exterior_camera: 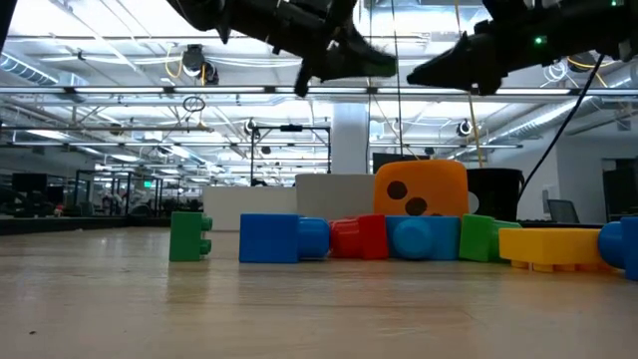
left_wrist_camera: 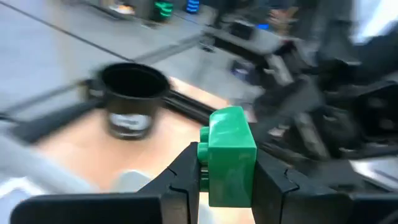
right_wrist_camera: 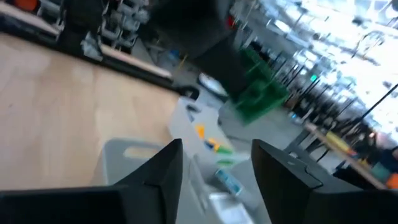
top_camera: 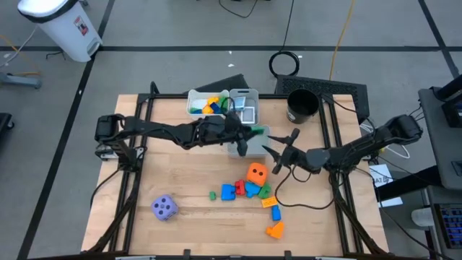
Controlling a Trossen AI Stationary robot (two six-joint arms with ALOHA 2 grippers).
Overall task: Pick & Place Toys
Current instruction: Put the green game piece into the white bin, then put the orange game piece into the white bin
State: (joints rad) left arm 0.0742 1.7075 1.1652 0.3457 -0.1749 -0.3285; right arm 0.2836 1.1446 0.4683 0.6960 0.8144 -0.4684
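I will let go of the green block with my left gripper in the empty far corner of the white bin (top_camera: 198,98). The green block is now above a grey bin.
My left gripper (top_camera: 245,136) is shut on a green block (left_wrist_camera: 231,155), above a grey bin (top_camera: 254,144) at the table's middle. The block also shows in the low view (exterior_camera: 367,62). My right gripper (top_camera: 280,143) is open and empty just right of it, fingers (right_wrist_camera: 166,167) pointing at the bin. An orange die (top_camera: 256,173), a purple die (top_camera: 164,208) and several loose blocks (top_camera: 242,189) lie on the table's near half. My left gripper pinches the green block by two opposite sides (left_wrist_camera: 211,168) between its two fingers (left_wrist_camera: 186,174). The block's smooth end sticks out past the fingertips. The fingers point toward the table's right edge. The block is lifted clear, above the grey bin.
A white bin (top_camera: 193,108) with blocks and a grey bin (top_camera: 245,94) with cards stand at the far middle. A black cup (top_camera: 302,105) stands at the far right. Yellow, blue and orange blocks (top_camera: 273,217) lie toward the near edge. The two grippers are close together.
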